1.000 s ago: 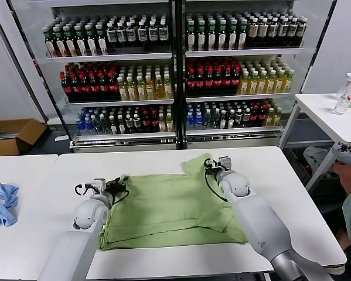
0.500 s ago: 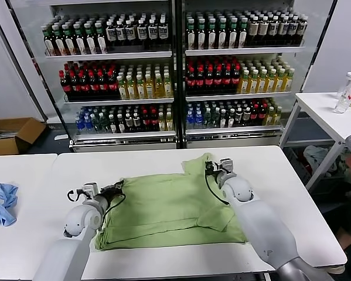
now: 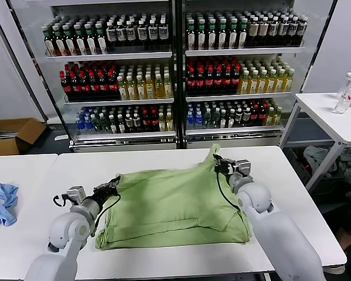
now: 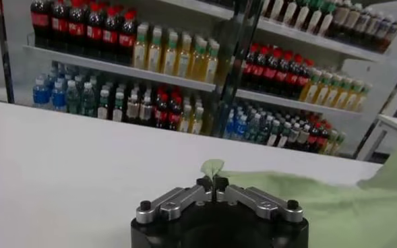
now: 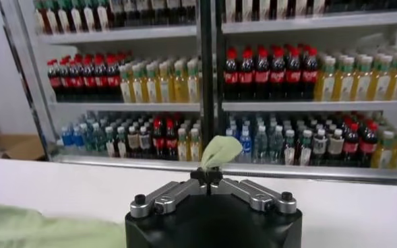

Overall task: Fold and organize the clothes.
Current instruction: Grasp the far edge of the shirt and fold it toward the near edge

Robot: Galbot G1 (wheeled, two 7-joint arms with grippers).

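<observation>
I should use my left gripper to release the light green shirt's far corner at its side edge (image 3: 109, 220), just behind the shirt's near folded piece.
The light green shirt (image 3: 169, 205) lies spread on the white table (image 3: 280, 175), stretched between my two grippers. My left gripper (image 3: 113, 184) is shut on the shirt's far left corner; the pinched cloth (image 4: 211, 167) pokes out above its jaws (image 4: 213, 182). My right gripper (image 3: 217, 165) is shut on the far right corner, lifted into a peak (image 3: 214, 151); a tuft of green cloth (image 5: 220, 149) stands above its jaws (image 5: 206, 176). No printed graphic or collar shows.
A light blue cloth (image 3: 0, 202) lies on the left table. Drink fridges (image 3: 175, 70) full of bottles stand behind. A second white table with bottles (image 3: 346, 93) is at the right. A cardboard box (image 3: 11, 136) sits on the floor at the left.
Both grippers have moved apart, the left leftward and the right rightward, pulling the shirt's far edge taut and wider. The right corner has risen into a peak.
</observation>
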